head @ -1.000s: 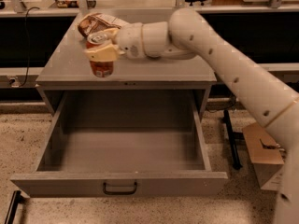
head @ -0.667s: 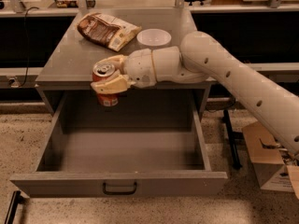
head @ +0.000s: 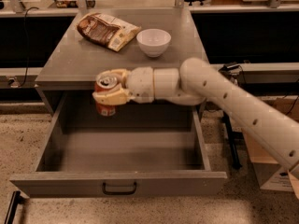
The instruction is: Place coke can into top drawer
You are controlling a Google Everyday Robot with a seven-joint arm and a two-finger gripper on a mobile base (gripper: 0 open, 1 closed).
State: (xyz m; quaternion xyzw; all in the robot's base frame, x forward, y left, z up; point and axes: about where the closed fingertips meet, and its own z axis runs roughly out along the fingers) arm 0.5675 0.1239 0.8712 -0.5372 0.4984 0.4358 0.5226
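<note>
Next, my gripper releases the coke can on the grey drawer's bottom straight (head: 116,151) behind the small dark handle. The can is now held above the open drawer.
The coke can (head: 105,108), red-orange with a silver top and pull tab, is upright in my gripper (head: 110,88). The cream fingers (head: 111,97) are shut around its upper part. I hold the can in the air just in front of the cabinet top's front edge, above the back left part of the open top drawer (head: 126,153). The drawer is pulled far out, its grey inside is bare, and its front panel has a small dark handle (head: 119,188). My white arm reaches in from the right.
On the grey cabinet top (head: 70,59) lie a brown snack bag (head: 106,29) and a white bowl (head: 153,41). A cardboard box (head: 275,167) and a dark stand (head: 231,139) sit right of the cabinet. Speckled floor lies around.
My gripper has carried the can forward off the cabinet top and down, from beside the snack bag to in front of the top's edge, over the open drawer.
</note>
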